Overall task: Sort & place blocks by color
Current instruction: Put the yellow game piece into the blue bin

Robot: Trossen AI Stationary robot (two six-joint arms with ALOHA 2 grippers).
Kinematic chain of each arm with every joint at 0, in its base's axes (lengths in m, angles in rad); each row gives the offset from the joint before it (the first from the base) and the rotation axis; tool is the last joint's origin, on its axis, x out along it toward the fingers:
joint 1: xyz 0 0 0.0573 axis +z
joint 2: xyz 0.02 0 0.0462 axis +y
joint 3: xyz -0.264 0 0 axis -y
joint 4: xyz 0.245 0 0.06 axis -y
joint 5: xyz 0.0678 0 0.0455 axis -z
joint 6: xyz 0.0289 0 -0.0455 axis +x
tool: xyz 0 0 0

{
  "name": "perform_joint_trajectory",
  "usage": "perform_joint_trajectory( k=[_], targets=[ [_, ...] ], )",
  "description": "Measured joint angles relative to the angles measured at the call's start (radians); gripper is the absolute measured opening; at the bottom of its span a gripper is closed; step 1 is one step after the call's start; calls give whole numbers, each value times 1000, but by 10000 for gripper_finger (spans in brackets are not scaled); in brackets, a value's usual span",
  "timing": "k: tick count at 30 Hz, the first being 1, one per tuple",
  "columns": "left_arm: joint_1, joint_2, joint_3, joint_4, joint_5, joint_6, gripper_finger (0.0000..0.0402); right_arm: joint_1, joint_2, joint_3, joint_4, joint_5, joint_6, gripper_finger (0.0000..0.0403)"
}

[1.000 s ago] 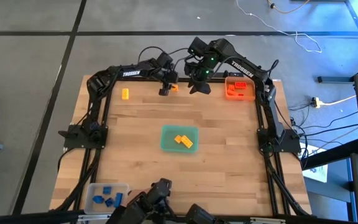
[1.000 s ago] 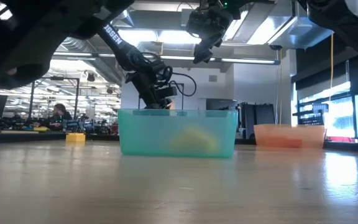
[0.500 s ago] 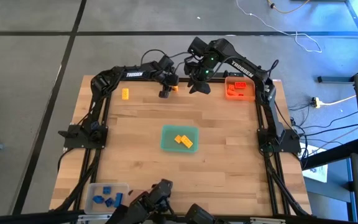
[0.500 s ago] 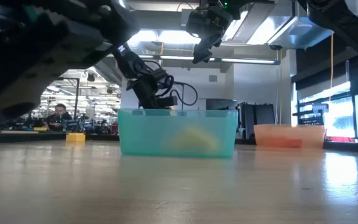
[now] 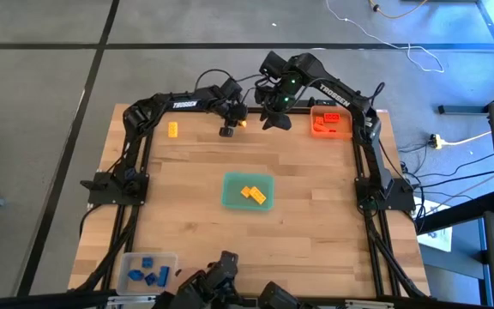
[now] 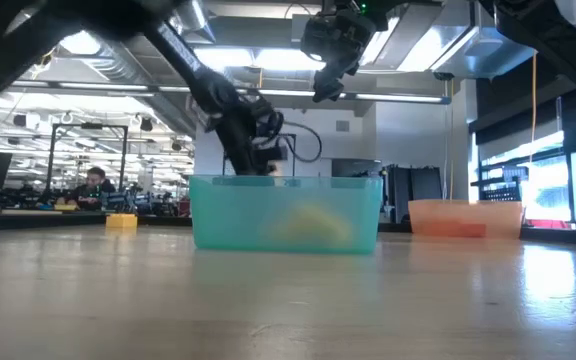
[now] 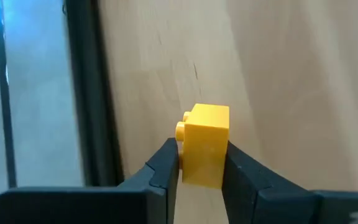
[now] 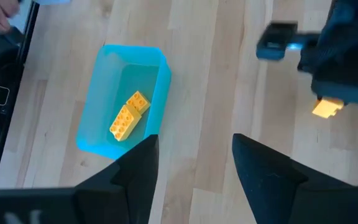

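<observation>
My left gripper is to let go of the small yellow block in the empty end of the green tray [image 5: 231, 190], beside the yellow blocks.
My left gripper [image 7: 202, 163] is shut on a small yellow block [image 7: 207, 134] near the table's far edge, also seen from above [image 5: 241, 121]. My right gripper [image 8: 194, 158] is open and hangs high above the far middle of the table [image 5: 273, 116], touching nothing. A second yellow block [image 5: 172, 130] lies flat on the wood toward the far left. The green tray [image 5: 230, 199] holds yellow blocks [image 8: 129, 116]. Orange-red blocks [image 5: 330, 118] lie in the orange tray [image 5: 346, 130], and blue blocks [image 5: 151, 275] in the clear tray [image 5: 127, 262]. My left gripper pinches the yellow block by two opposite side faces [image 7: 188, 158], one finger [image 7: 166, 165] on each. The studs [image 7: 182, 124] stick out sideways past one finger. In the right wrist view the block [image 8: 327, 107] sits under the gripper; whether it rests on the wood cannot be told.
The green tray stands at the table's middle, the orange tray at the far right corner, the clear tray at the near left corner. Bare wood [image 5: 187, 206] lies between them. Arm frames run along both sides. A person sits far off in the room [image 6: 95, 182].
My left arm has shifted its pose a little at the far edge and its gripper has closed on the yellow block. My right arm has kept still.
</observation>
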Motion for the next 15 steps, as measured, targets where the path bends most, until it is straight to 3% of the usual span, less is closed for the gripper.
perform_joint_trajectory(
  k=[8, 15],
  targets=[
    [-9, -136, 85, -360, 175, -137, 79, -40, -87, 0, -69, 3, -35, 205],
    [-135, -280, 93, -632, 234, -190, 79, -99, -180, -2, -69, 5, -65, 205]
  ],
)
